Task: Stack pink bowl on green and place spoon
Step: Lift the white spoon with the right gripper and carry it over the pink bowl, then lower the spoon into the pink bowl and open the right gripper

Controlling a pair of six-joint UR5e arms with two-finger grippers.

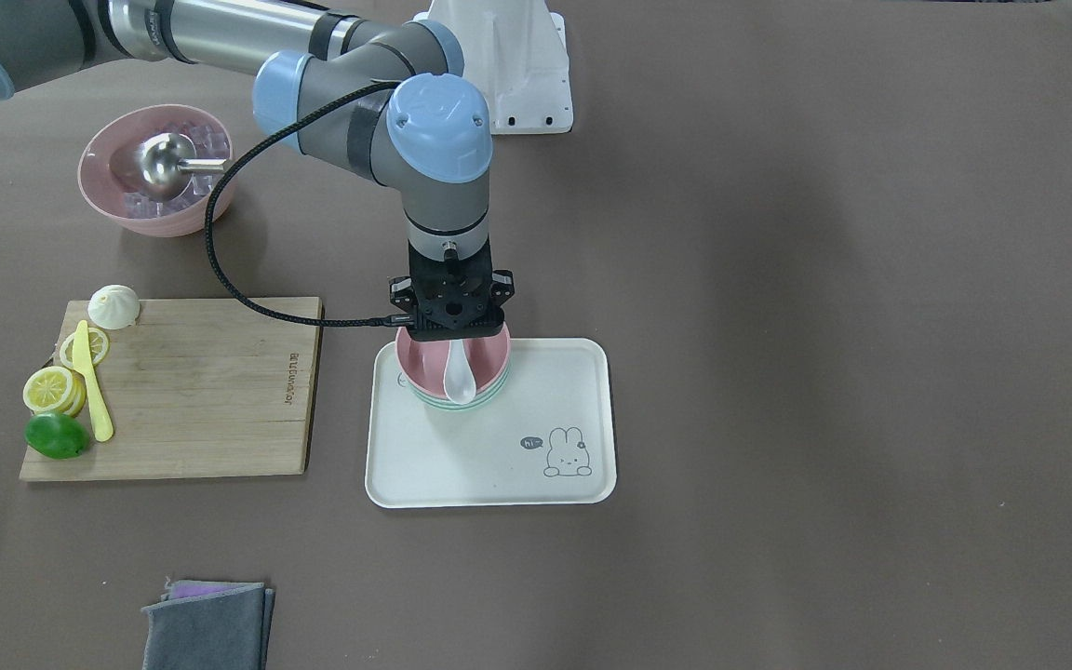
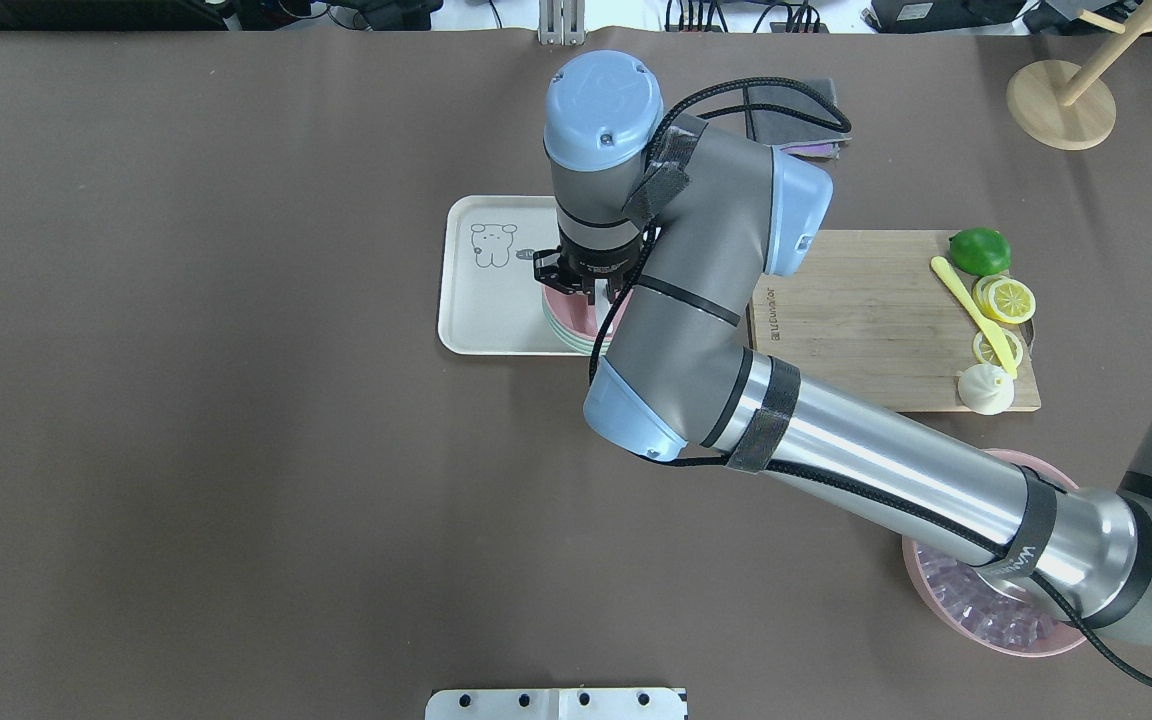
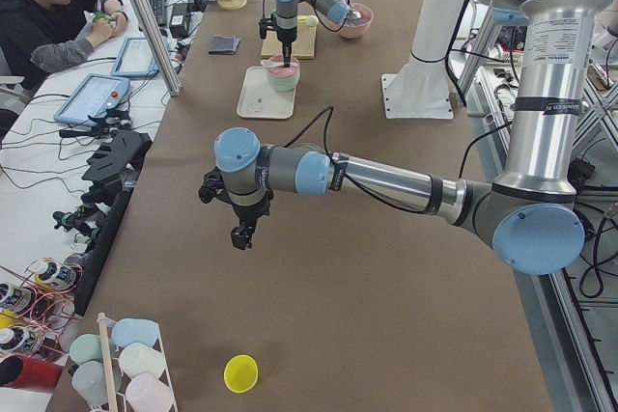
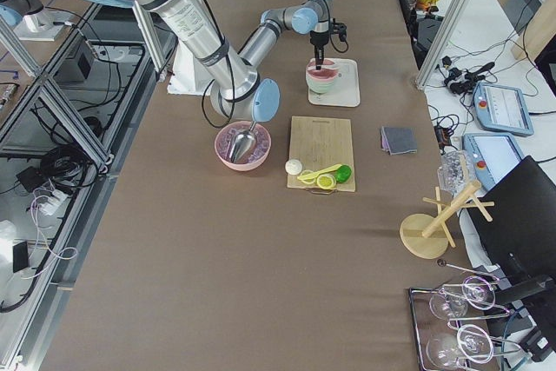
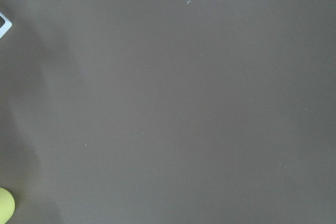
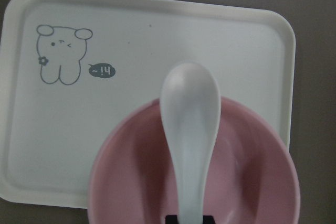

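Observation:
My right gripper is going to release the white spoon inside the pink bowl point(image 1: 454, 361) point(image 6: 195, 205), which is sitting there on the white tray. The spoon's scoop end is now over that bowl's rim.
A pink bowl point(image 1: 492, 356) sits nested in a green bowl point(image 1: 444, 404) at the back of a white tray point(image 1: 489, 465) with a rabbit drawing. My right gripper point(image 1: 450, 324) hangs straight over the bowls, shut on the handle of a white spoon point(image 1: 459, 374). The spoon's scoop end lies over the pink bowl's rim, as the right wrist view shows: spoon point(image 6: 190, 129), pink bowl point(image 6: 131, 182), tray point(image 6: 131, 19). My left gripper point(image 3: 241, 236) hovers over bare table far from the tray. It shows only in the exterior left view, so I cannot tell its state.
A wooden cutting board point(image 1: 201, 391) beside the tray carries a lime, lemon pieces, a yellow knife and a white bun. A big pink bowl point(image 1: 156, 186) holds ice cubes and a metal scoop. A grey cloth point(image 1: 208, 625) and a yellow cup point(image 3: 240, 372) lie farther off.

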